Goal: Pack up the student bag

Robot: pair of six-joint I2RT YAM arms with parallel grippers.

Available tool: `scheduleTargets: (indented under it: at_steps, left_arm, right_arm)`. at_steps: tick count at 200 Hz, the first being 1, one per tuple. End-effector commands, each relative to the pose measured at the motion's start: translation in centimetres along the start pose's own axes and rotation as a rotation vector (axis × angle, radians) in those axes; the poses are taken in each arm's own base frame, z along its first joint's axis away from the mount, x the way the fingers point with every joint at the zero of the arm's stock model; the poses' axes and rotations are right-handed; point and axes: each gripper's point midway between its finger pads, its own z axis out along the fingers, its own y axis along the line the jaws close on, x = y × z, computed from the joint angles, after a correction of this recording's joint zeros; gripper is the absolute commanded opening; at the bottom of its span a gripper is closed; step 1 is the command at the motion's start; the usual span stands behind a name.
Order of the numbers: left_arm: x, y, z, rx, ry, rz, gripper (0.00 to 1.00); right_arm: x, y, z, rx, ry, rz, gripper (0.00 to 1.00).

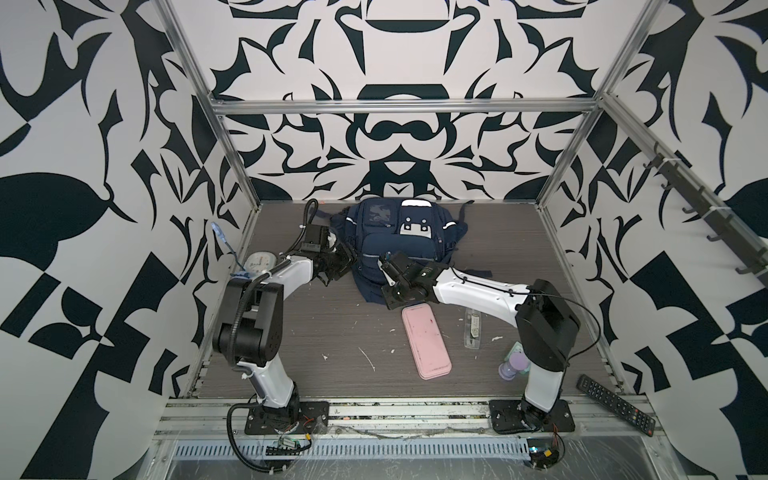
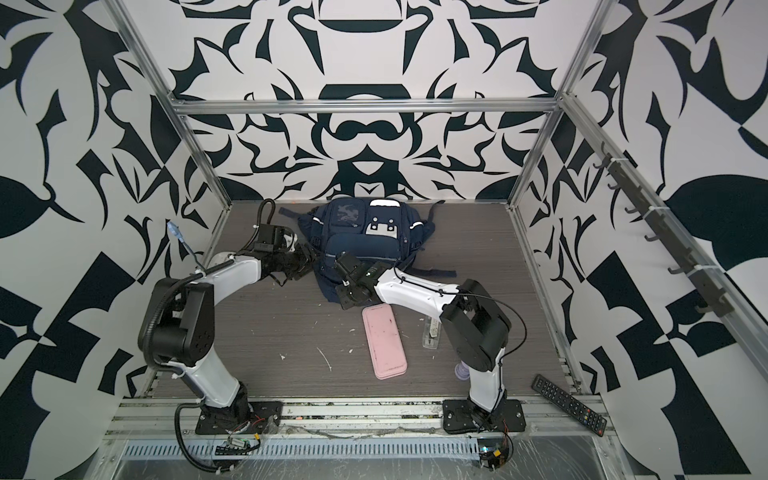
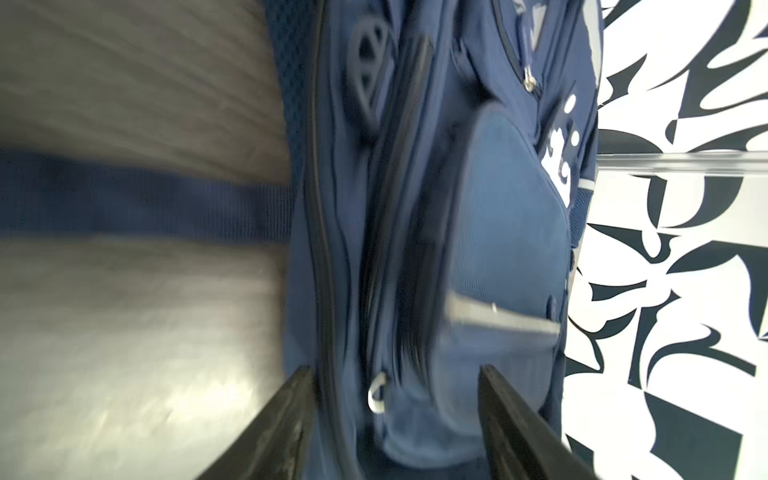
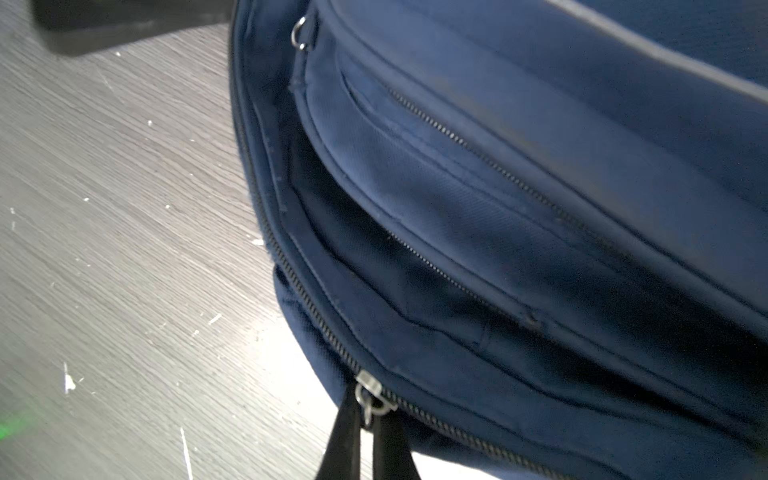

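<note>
The bag's side sits loosely in my open left gripper, so my left gripper should pinch the zipper edge [image 3: 328,376] before my right gripper pulls the zipper pull along.
The student bag [image 1: 399,245] [image 2: 365,245] lies flat at the back middle of the table, navy with a white-grey patch. In both top views my left gripper [image 1: 347,259] [image 2: 309,255] is at the bag's left side. The left wrist view is blurred; there the left gripper [image 3: 395,370] stands open, its fingers either side of the bag's [image 3: 511,232] edge, with a metal ring [image 3: 376,399] between them. My right gripper [image 1: 380,259] [image 4: 369,411] is over the bag's near end, shut on a metal zipper pull [image 4: 368,392]. Beyond that pull the zip is still closed.
A pink case [image 1: 426,343] lies in front of the bag, with a clear plastic item [image 1: 473,328] and a purple bottle [image 1: 513,365] to its right. A black remote [image 1: 617,403] rests on the front right rail. A round white object [image 1: 258,262] sits behind the left arm.
</note>
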Motion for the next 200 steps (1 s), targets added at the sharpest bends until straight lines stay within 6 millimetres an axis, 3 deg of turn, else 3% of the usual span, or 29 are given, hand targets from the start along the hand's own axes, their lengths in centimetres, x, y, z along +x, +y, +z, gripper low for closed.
scheduleTargets:
  at_steps: [1,32,68,126,142,175,200]
  left_arm:
    - [1.5,0.1,-2.5,-0.023,-0.017,0.054,0.66]
    - [4.7,0.6,-3.2,-0.025,0.026,0.058,0.67]
    - [7.3,0.6,-1.6,-0.033,0.080,0.052,0.67]
    - [6.7,-0.4,1.0,-0.014,0.106,0.060,0.65]
    - [6.6,-0.5,1.5,-0.011,0.118,0.067,0.57]
    - [6.0,-0.4,1.3,-0.021,0.113,0.080,0.22]
    - [5.0,0.1,0.8,-0.031,0.096,0.076,0.11]
  right_arm:
    - [-2.1,2.3,-1.7,-0.061,-0.057,-0.012,0.00]
    - [-1.9,2.6,-1.6,-0.068,-0.050,-0.016,0.00]
    - [-1.8,3.3,-1.3,-0.078,-0.040,-0.031,0.00]
    - [-1.3,4.6,-1.5,-0.094,-0.032,-0.054,0.00]
    - [-1.1,4.5,-1.7,-0.085,-0.033,-0.055,0.00]
    - [-0.7,3.7,-2.4,-0.061,-0.047,-0.055,0.00]
    - [0.1,2.4,-2.7,-0.025,-0.030,-0.070,0.00]
